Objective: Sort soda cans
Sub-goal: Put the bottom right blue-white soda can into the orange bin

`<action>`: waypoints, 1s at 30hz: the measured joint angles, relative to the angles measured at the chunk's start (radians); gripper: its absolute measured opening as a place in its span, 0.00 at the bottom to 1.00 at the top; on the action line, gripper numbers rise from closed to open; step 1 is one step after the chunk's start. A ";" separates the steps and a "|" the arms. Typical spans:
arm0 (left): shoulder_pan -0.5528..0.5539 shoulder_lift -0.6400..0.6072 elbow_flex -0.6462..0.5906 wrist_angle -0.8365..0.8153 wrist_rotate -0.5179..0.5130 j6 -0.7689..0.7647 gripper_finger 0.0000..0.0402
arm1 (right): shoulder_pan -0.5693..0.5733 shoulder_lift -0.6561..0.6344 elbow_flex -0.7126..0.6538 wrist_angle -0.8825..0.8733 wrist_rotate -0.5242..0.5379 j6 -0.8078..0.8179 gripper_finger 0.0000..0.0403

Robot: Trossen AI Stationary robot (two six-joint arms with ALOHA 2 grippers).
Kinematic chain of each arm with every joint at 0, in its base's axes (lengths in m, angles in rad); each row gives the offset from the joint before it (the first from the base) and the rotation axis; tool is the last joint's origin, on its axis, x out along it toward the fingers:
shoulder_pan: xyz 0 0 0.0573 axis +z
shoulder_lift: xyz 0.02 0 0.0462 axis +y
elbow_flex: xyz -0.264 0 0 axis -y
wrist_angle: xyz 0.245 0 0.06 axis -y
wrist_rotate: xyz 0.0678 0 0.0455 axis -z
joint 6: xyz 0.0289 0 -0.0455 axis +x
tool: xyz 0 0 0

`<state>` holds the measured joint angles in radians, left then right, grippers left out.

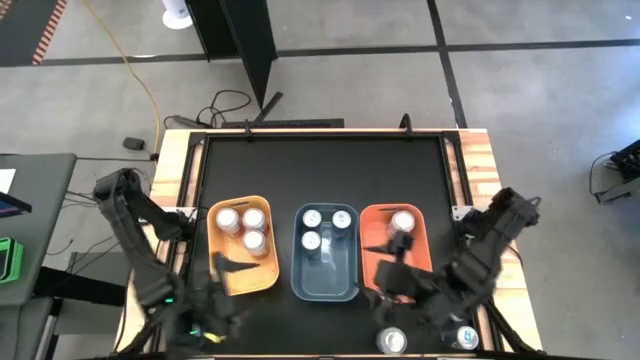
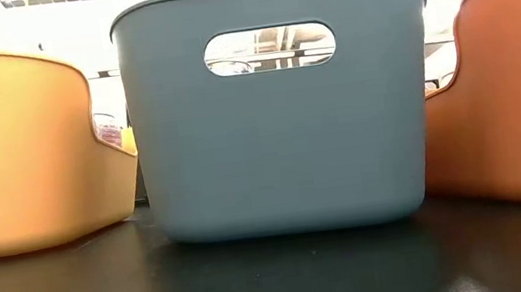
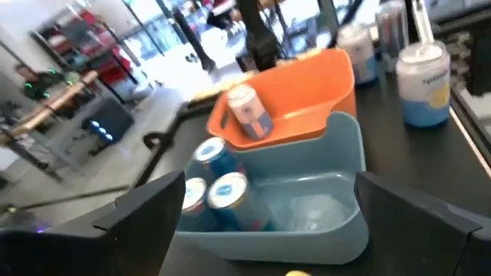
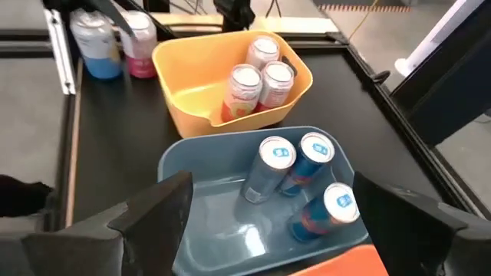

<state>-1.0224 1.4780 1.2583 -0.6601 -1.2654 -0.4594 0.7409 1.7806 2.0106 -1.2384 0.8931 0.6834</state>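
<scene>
The top of the near-edge can [image 1: 392, 340], the one standing closer to the blue bin, will be gripped by my right gripper.
Three bins stand side by side. The yellow-orange bin [image 1: 225, 270] holds three red-and-white cans [image 4: 257, 80], upright. The blue bin [image 1: 325, 275] holds three blue cans [image 4: 303, 176]. The red-orange bin [image 1: 420, 240] holds one can [image 3: 249, 115], upright near its far wall. More cans stand upright on the table: three by the near edge [image 1: 390, 340] and a blue and a pink one [image 4: 115, 38] past the yellow-orange bin. My left gripper [image 3: 276, 230] is open over the yellow-orange bin [image 1: 235, 265]. My right gripper [image 4: 268, 230] is open over the red-orange bin [image 1: 395, 262]. Neither shows in the low view.
The bins stand across the middle of the black table [image 1: 320, 170]; a strip along its far edge is bare. The low view shows only the bins' near walls [image 2: 276, 114]. Wooden side rails [image 1: 480, 160] border the table. Cables lie on the floor beyond the far edge.
</scene>
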 joint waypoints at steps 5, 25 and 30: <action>0.156 0.100 0.000 0.498 0.350 0.458 0.93 | 0.086 0.004 -0.001 -0.103 0.089 0.134 0.93; 0.539 -0.399 -0.210 0.745 0.868 0.732 0.73 | 0.247 0.008 -0.225 -0.113 0.090 0.482 0.92; 0.540 -0.668 -0.535 0.910 0.813 0.654 0.70 | 0.269 0.007 -0.258 -0.099 -0.007 0.570 0.92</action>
<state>-0.4820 0.8097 0.7236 0.2499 -0.4528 0.1942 1.0102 1.7878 1.7527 -1.3378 0.8861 1.2534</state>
